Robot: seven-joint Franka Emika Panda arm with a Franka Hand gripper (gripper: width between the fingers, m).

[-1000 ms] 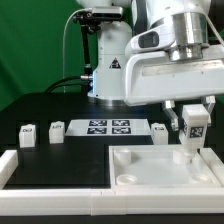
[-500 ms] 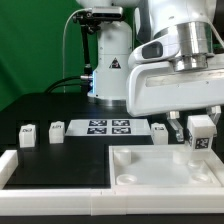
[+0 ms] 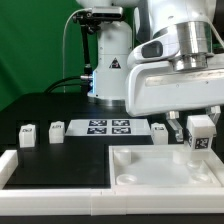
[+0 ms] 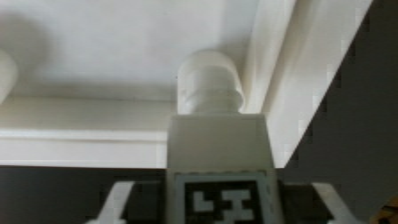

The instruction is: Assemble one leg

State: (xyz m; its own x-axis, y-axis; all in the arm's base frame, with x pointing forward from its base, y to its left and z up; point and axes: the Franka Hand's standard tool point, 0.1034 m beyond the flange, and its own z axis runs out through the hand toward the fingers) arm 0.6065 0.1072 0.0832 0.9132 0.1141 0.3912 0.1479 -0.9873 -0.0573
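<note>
I should lower the leg into the white tray's front corner (image 3: pixel 199 180) (image 4: pixel 210 72), close against the raised side of the tray, before I let go of it.
My gripper (image 3: pixel 200 135) is shut on the leg (image 3: pixel 201 128), a small white block with a black-and-white tag. It holds the leg upright over the front right corner of the large white square tray-like part (image 3: pixel 150 168). In the wrist view the leg (image 4: pixel 221 140) runs out from between my fingers (image 4: pixel 118 200), and its rounded end lies close by the tray's raised wall (image 4: pixel 294 70). I cannot tell whether the end touches the tray. My gripper (image 4: pixel 222 208) shows only at its tips.
Three more legs stand on the black table: two at the exterior view's left (image 3: pixel 27 135) (image 3: pixel 56 130) and one beside the gripper (image 3: pixel 160 131). The marker board (image 3: pixel 108 127) lies between them. A white rail (image 3: pixel 50 178) runs along the front.
Since a second ago, my gripper has shifted to the exterior view's right and slightly down with the leg. Over the last half second nothing has moved.
</note>
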